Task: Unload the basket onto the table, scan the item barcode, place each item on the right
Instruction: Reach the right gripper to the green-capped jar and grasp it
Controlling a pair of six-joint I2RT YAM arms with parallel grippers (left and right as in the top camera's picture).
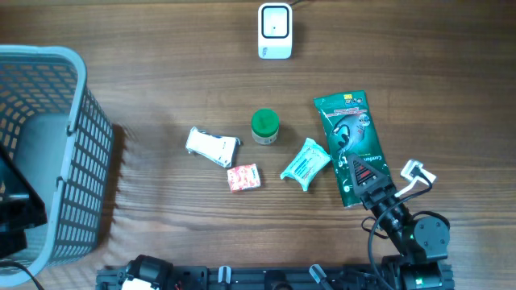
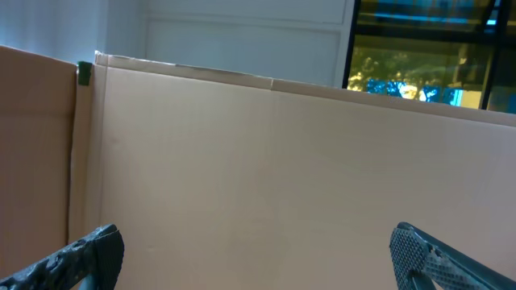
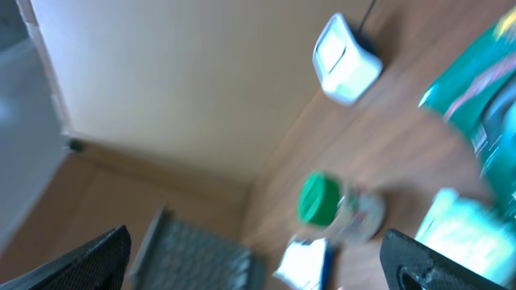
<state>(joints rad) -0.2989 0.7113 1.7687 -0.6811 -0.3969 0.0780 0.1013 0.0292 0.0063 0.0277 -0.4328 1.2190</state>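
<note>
Next, I move my right gripper over the jar's green lid [image 1: 265,122] [image 3: 319,199], beside the white packet, and close it around the lid so that I can pick up the jar.
The white barcode scanner [image 1: 274,31] stands at the table's far edge, also seen as the scanner [image 3: 345,60] in the right wrist view. Loose items lie mid-table: a white packet [image 1: 212,147], a green-lidded jar [image 1: 264,126], a small red packet [image 1: 243,177], a teal packet [image 1: 305,163] and a long green pouch [image 1: 352,145]. My right gripper [image 1: 391,181] hovers open over the pouch's near end, holding nothing. In its blurred wrist view the right gripper [image 3: 258,266] faces the jar [image 3: 322,201]. My left gripper [image 2: 258,258] is open and empty, facing a cardboard wall [image 2: 266,161].
A grey mesh basket [image 1: 76,153] fills the left side of the table, and the left arm [image 1: 16,205] sits high beside it at the frame's edge. The basket [image 3: 193,250] also shows beyond the items in the right wrist view.
</note>
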